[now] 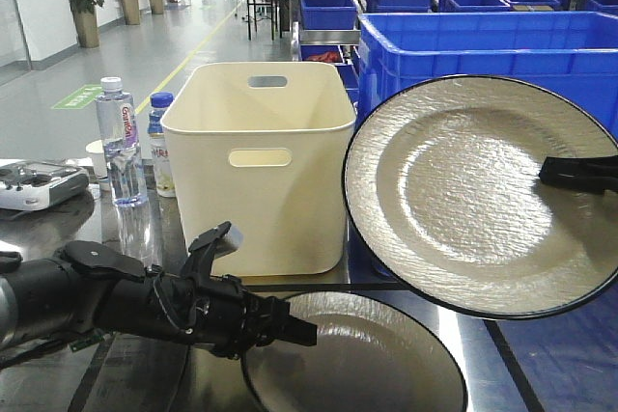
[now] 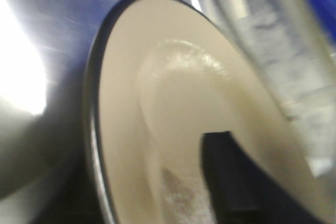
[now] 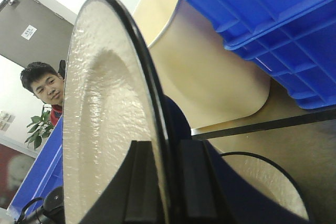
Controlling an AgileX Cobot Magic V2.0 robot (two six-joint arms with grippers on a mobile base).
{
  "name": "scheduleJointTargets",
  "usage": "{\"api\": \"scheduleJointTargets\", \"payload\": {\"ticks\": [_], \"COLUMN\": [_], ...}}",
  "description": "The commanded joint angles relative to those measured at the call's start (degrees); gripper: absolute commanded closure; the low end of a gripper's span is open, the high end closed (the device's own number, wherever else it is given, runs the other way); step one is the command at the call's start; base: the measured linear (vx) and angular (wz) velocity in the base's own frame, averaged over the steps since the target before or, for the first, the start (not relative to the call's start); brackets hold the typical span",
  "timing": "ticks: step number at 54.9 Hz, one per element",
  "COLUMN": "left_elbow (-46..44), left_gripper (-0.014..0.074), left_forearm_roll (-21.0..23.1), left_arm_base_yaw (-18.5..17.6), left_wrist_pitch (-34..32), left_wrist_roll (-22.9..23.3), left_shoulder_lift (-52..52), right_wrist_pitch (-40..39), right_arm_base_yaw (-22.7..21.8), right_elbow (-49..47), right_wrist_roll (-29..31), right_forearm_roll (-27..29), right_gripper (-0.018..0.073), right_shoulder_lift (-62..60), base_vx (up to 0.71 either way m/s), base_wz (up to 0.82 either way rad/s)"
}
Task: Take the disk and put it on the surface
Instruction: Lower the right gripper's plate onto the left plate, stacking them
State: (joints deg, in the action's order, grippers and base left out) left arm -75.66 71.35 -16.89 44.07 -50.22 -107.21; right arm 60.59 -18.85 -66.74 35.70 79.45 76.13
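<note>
The upright disk, now hanging in the air, will be released by my right gripper on top of the low disk point(image 1: 346, 361), which is in front of the cream bin.
Two cream, black-rimmed disks are in view. One disk point(image 1: 463, 190) hangs upright in the air at the right, its face towards the front camera. My right gripper point(image 1: 546, 173) is shut on its right rim, and the wrist view shows a finger on each side of that disk point(image 3: 105, 103) at the gripper point(image 3: 163, 148). The other disk point(image 1: 357, 354) lies low on the dark glossy surface point(image 1: 126, 373). My left gripper point(image 1: 307, 335) reaches in from the left and is open at its left rim. One black finger point(image 2: 236, 182) lies on top of that disk point(image 2: 173, 103); the other finger is a dark blur outside the rim.
A cream bin point(image 1: 256, 161) stands behind the low disk, with blue crates point(image 1: 483, 45) to its right. Water bottles point(image 1: 121, 142) and a controller point(image 1: 34, 185) sit at the left. A black tape line point(image 1: 319, 288) crosses the surface. A person point(image 3: 44, 87) watches from behind.
</note>
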Motion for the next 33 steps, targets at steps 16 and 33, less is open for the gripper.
{"api": "scheduleJointTargets", "payload": {"ticks": [16, 33], "left_elbow": [-1.98, -1.98], "left_gripper": [0.0044, 0.0607], "left_forearm_roll": [-10.91, -18.92], "left_arm_base_yaw": [7.52, 17.11], "left_wrist_pitch": [-0.88, 5.19], "left_wrist_roll": [-2.59, 2.79], "left_shoulder_lift": [11.21, 28.14], "right_wrist_pitch": [-1.98, -6.55], "right_arm_base_yaw": [-0.16, 7.86], "right_elbow": [-1.90, -1.90], "right_wrist_roll": [0.20, 0.14], "right_forearm_roll": [0.08, -6.57], "right_gripper": [0.0568, 0.0568], "right_shoulder_lift": [-1.92, 4.38], "base_vx": [0.00, 0.00], "base_wz": [0.00, 0.00]}}
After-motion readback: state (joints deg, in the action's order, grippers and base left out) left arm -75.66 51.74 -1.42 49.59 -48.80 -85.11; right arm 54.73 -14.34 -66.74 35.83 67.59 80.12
